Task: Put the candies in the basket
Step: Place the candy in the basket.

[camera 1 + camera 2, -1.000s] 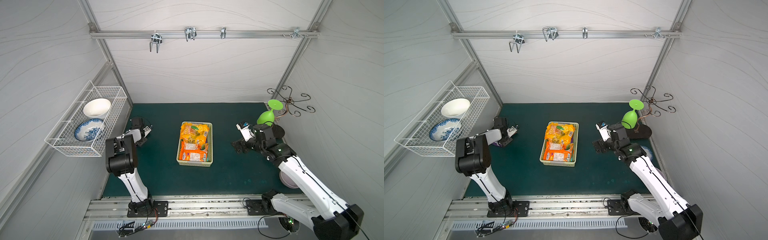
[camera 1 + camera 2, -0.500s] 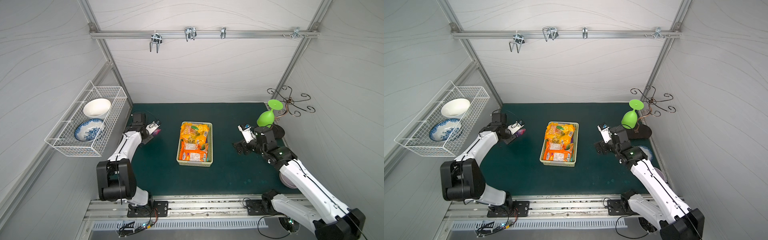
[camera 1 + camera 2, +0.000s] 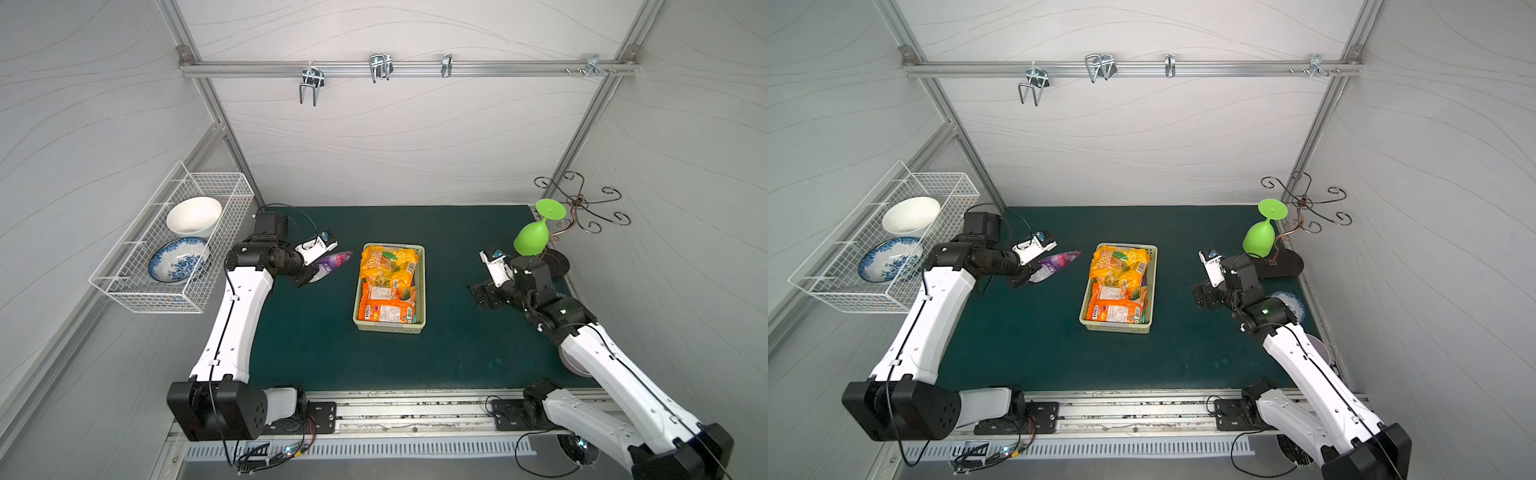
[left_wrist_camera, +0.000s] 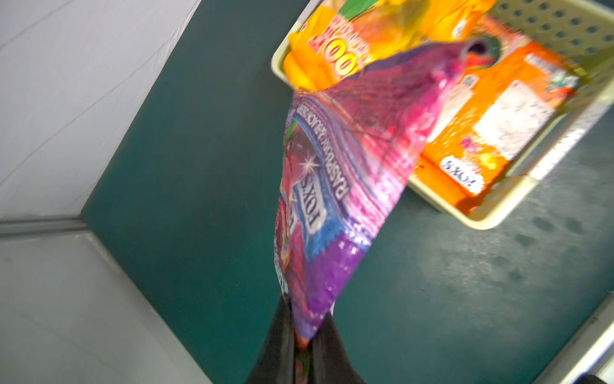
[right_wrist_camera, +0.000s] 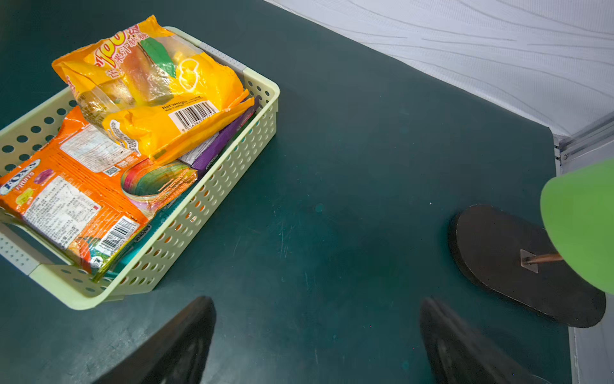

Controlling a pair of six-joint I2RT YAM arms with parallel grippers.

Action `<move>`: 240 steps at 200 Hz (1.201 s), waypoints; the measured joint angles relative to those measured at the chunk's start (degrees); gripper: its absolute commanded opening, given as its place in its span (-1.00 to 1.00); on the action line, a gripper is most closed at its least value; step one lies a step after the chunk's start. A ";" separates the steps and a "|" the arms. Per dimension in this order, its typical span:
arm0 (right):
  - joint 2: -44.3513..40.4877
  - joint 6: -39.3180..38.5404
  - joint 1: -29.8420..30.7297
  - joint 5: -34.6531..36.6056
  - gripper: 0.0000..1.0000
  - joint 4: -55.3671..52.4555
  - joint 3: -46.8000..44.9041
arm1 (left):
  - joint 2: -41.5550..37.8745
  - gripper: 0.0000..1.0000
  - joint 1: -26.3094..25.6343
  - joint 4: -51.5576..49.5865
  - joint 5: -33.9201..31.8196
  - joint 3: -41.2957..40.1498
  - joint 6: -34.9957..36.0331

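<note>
The robot's left gripper needs to let go of the purple and pink candy bag on top of the orange bag in the basket (image 3: 388, 310) (image 4: 497, 131).
My left gripper (image 3: 309, 277) (image 3: 1025, 279) (image 4: 304, 335) is shut on one corner of a purple and pink "FOX'S" candy bag (image 3: 335, 263) (image 3: 1057, 263) (image 4: 349, 166). The bag hangs above the green mat, left of the basket (image 3: 421, 286) (image 3: 1153, 286) (image 4: 498, 212) (image 5: 232, 156). Inside the basket lie a yellow bag (image 3: 388, 264) (image 5: 156, 86), an orange bag (image 3: 386, 303) (image 5: 66, 192) and a purple bag (image 5: 216, 146) under them. To the basket's right, my right gripper (image 3: 482, 297) (image 3: 1200, 297) (image 5: 315, 332) stands open over bare mat, holding nothing.
A white wire-mesh basket (image 3: 124, 291) holding two bowls hangs on the left wall. At the back right, a green glass (image 3: 532, 241) hangs upside down on a hook stand with a black base (image 5: 518, 262). A blue-patterned plate (image 3: 1287, 301) lies under the right arm.
The left arm has swung from the back-left corner toward the basket, carrying the purple bag into view. The right gripper has drifted slightly to the right, still open.
</note>
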 measured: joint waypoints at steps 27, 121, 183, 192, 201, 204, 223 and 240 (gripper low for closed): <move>0.00 -0.02 0.00 0.20 0.97 0.00 0.00 | -0.44 -1.00 -4.00 -3.87 2.54 1.38 -0.04; 0.00 -0.37 0.00 0.61 0.98 0.44 -0.13 | -1.49 -1.00 -18.58 -2.99 1.27 0.09 3.91; -0.02 -0.55 0.00 1.01 0.97 0.50 -0.13 | 0.85 -1.00 -26.64 3.69 -3.48 -4.07 6.21; -0.02 -0.55 0.00 0.98 0.97 0.55 -0.13 | 1.31 -1.00 -27.47 5.70 -4.50 -5.01 6.23; -0.02 -0.55 0.00 0.98 0.98 0.57 -0.13 | 1.68 -1.00 -28.17 7.41 -5.60 -5.90 6.32; -0.02 -0.55 0.00 0.98 0.97 0.57 -0.13 | 1.90 -1.00 -28.41 8.07 -6.10 -6.25 6.38; -0.02 -0.57 0.00 1.07 0.98 0.63 -0.13 | 2.69 -1.00 -29.55 11.43 -8.24 -8.11 6.38; -0.02 -0.59 0.00 1.09 0.98 0.87 -0.13 | 2.75 -1.00 -30.34 15.02 -9.60 -10.88 6.36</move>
